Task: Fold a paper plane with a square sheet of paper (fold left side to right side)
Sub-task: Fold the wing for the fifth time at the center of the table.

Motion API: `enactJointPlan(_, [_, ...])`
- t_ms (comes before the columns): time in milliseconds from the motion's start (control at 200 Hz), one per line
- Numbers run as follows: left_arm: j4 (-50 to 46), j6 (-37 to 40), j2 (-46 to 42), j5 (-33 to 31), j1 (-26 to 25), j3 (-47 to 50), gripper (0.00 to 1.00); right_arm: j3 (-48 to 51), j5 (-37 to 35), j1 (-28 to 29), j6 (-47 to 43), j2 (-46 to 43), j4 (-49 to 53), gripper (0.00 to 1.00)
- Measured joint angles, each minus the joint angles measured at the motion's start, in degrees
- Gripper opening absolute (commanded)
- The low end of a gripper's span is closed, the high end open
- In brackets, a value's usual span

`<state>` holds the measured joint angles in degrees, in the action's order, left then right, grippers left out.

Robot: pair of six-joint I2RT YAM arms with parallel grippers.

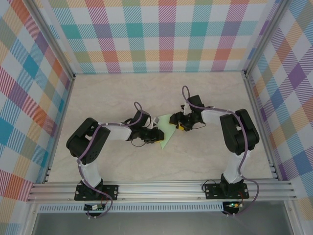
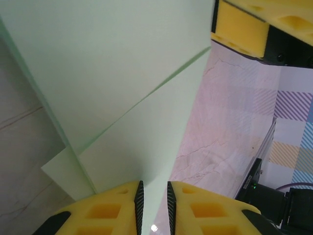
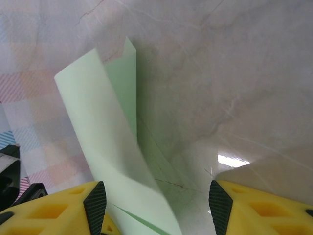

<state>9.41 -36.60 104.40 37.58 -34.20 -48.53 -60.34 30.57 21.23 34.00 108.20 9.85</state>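
The paper's edge slants across the left gripper's narrow gap, so the robot should open it wide, line up with the paper's edge and pinch the fold there [image 2: 167, 178].
The square sheet of paper [image 1: 168, 122] is pale green, partly folded with creased layers, and lies mid-table tapering to a point toward the near side. In the left wrist view the paper [image 2: 122, 73] shows overlapping folded layers. One edge runs up between the pads of my left gripper [image 2: 153, 196], whose jaws stand a narrow gap apart, with table showing beside the paper. My right gripper [image 3: 154, 200] is partly open over the paper's far right part. A curled-up flap of the paper [image 3: 107, 127] rises beside its left pad [image 3: 95, 200]. From above, my left gripper [image 1: 157, 134] and right gripper [image 1: 180, 125] flank the paper.
The pale marble tabletop [image 1: 122, 98] is walled by checked panels and aluminium rails [image 1: 161, 188] at the near edge. One yellow finger of the right gripper [image 2: 242, 24] hangs close above the paper in the left wrist view.
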Motion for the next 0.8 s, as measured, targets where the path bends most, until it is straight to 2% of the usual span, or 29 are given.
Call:
enactJointPlan(150, [0.02,-0.02,0.0,-0.22,0.96,1.2,0.21,-0.68,2.14,0.26,0.02,1.18,-0.83,0.56])
enactJointPlan(275, [0.04,-0.02,0.0,-0.22,1.25,1.49,0.21,-1.33,3.67,0.63,-0.09,2.16,-1.29,0.49])
enactJointPlan(450, [0.07,0.0,0.0,-0.22,1.33,1.49,0.21,-1.73,4.2,0.96,-0.31,2.45,-1.25,0.33])
enactJointPlan(650, [-0.59,1.51,-1.16,-0.26,1.33,1.49,0.26,-2.05,2.62,0.96,-1.62,2.43,1.01,0.0])
enactJointPlan(800, [-2.49,4.87,-5.07,-0.61,1.33,1.49,0.36,-3.02,1.2,0.96,-2.91,2.43,4.5,0.0])
